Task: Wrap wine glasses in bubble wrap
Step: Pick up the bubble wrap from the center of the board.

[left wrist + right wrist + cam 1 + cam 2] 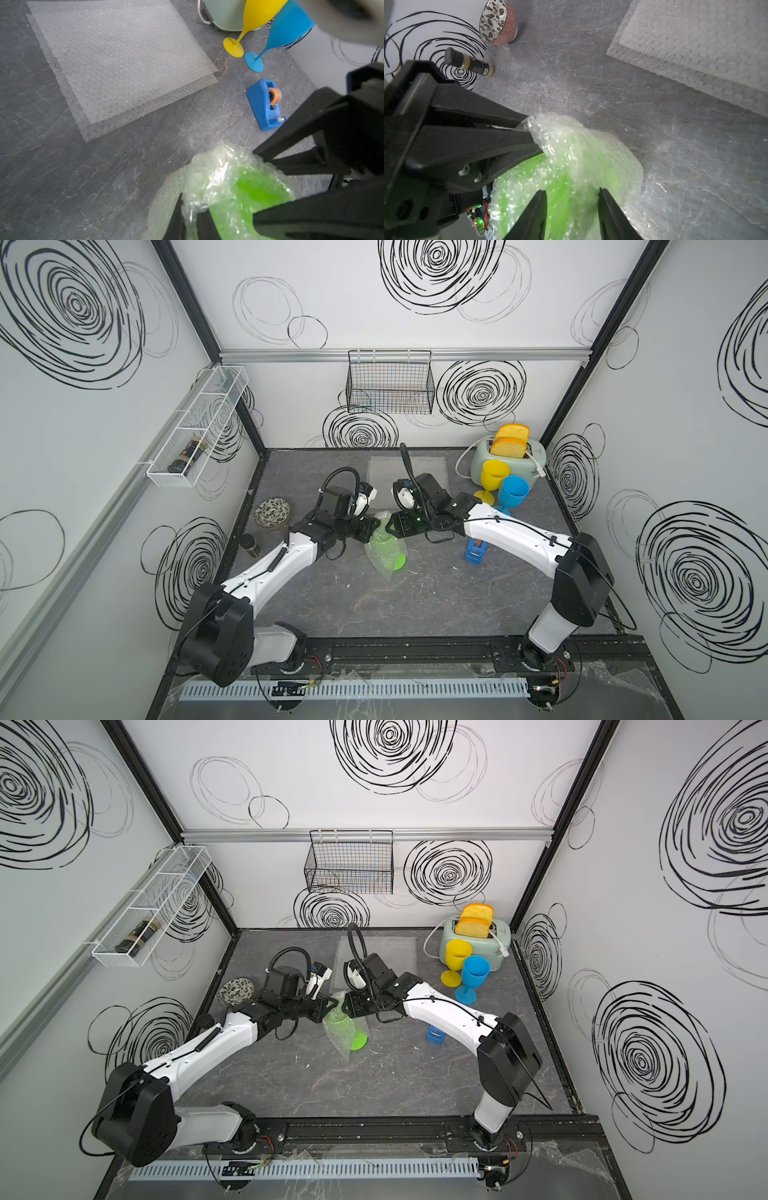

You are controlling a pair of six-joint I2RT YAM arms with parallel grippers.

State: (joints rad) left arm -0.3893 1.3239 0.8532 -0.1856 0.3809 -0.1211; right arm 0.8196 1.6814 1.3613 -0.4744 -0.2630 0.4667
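I need to set the wrapped lime green wine glass upright on the table (327, 494) between the patterned bowl and spare sheets with my left gripper. The glass is now held tilted at mid table.
The lime green wine glass (384, 541) (338, 1022) lies tilted at mid table inside a crumpled sheet of bubble wrap (220, 166) (571, 145), with its bare foot (400, 562) pointing to the front. My left gripper (191, 216) (371, 527) is shut on a fold of that wrap at the cup end. My right gripper (571, 190) (390, 526) faces it, open, its fingers apart over the wrapped cup. The yellow wine glass (494, 477) and the blue wine glass (513, 489) stand upright at the back right. Flat sheets of spare bubble wrap (409, 472) (124, 62) lie at the back.
A blue tape dispenser (475, 552) (264, 104) sits under the right forearm. A toaster (486, 462) with bread stands in the back right corner. A patterned bowl (273, 512) (498, 22) and a spice jar (250, 545) (469, 63) are at the left edge.
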